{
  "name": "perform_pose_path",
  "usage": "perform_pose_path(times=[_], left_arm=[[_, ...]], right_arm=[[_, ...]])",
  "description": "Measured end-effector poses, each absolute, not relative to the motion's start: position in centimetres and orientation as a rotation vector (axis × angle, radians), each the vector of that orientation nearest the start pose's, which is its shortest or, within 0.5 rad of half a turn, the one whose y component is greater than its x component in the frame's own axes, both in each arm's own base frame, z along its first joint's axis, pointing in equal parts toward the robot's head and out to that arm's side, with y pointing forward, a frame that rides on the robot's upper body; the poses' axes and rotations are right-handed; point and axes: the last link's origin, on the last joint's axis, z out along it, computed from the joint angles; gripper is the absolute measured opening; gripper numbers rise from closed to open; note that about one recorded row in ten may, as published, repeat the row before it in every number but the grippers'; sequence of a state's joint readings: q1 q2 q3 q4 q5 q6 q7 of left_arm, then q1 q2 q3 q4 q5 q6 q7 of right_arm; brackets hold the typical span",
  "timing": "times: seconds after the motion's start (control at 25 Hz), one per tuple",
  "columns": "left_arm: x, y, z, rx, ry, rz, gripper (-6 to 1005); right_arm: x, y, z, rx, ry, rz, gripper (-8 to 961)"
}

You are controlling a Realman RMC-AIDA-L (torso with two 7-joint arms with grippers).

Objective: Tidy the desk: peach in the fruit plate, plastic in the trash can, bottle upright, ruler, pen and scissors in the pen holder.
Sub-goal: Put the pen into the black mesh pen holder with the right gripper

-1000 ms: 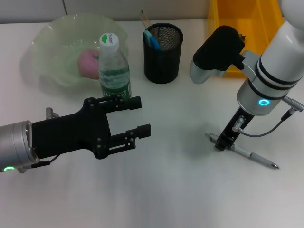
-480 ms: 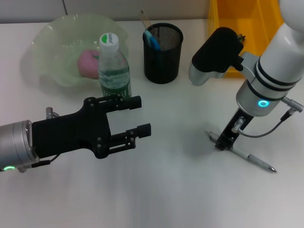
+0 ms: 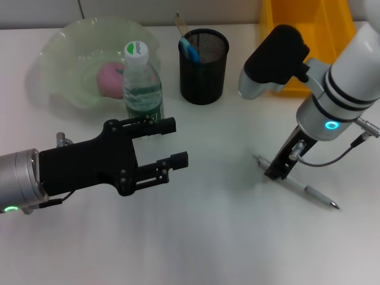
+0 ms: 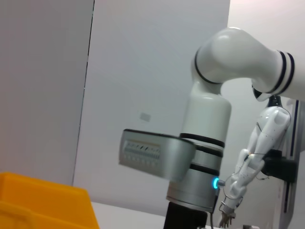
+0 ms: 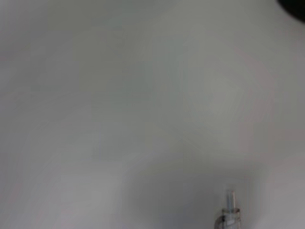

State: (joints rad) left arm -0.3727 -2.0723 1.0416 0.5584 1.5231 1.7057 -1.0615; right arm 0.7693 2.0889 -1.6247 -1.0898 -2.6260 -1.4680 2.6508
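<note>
My right gripper is going to let go of the white pen inside the black mesh pen holder point(image 3: 215, 46), on the side facing the yellow bin.
A white pen point(image 3: 309, 190) lies slanted at the right of the desk, and my right gripper point(image 3: 275, 170) is shut on its left end; one end of the pen point(image 5: 230, 210) shows in the right wrist view. The black mesh pen holder point(image 3: 203, 58) stands at the back centre with a slim blue item point(image 3: 190, 48) and a thin brown stick in it. A pink peach point(image 3: 109, 79) rests in the green fruit plate point(image 3: 71, 53). In front of the plate the bottle point(image 3: 142, 86) stands upright. My left gripper point(image 3: 177, 142) hovers open and empty at front left.
A yellow bin point(image 3: 314, 27) sits at the back right behind my right arm; it also shows in the left wrist view as the yellow bin point(image 4: 43, 202). White desk surface stretches between the two grippers and along the front.
My right gripper has shifted slightly back and left with the pen, and the pen's far tip has followed. The left arm has not moved.
</note>
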Motion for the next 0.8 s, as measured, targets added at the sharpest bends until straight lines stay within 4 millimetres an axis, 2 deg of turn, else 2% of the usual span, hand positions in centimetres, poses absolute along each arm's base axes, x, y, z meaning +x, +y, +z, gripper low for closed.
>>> perform_pose_path(times=[0.2,0.4,0.56,0.8], left_arm=[[-24.7,27.4,-1.7,-2.704,-0.303,-1.137,631],[-24.7,27.4,-1.7,-2.703,-0.303,-1.138,631],[-24.7,27.4,-1.7,-2.696,-0.281,-1.138,631],[-24.6,27.4,-1.6,-2.687,-0.276,-1.150,631]], right_arm=[[16.6,34.9,-5.0,-2.664,0.837,-0.643,178],[16.4,34.5,-3.0,-2.657,0.864,-0.448,178],[16.5,34.3,-1.3,-2.709,0.917,-0.190,179],[17.2,33.7,-0.1,-2.778,0.905,0.222,179]])
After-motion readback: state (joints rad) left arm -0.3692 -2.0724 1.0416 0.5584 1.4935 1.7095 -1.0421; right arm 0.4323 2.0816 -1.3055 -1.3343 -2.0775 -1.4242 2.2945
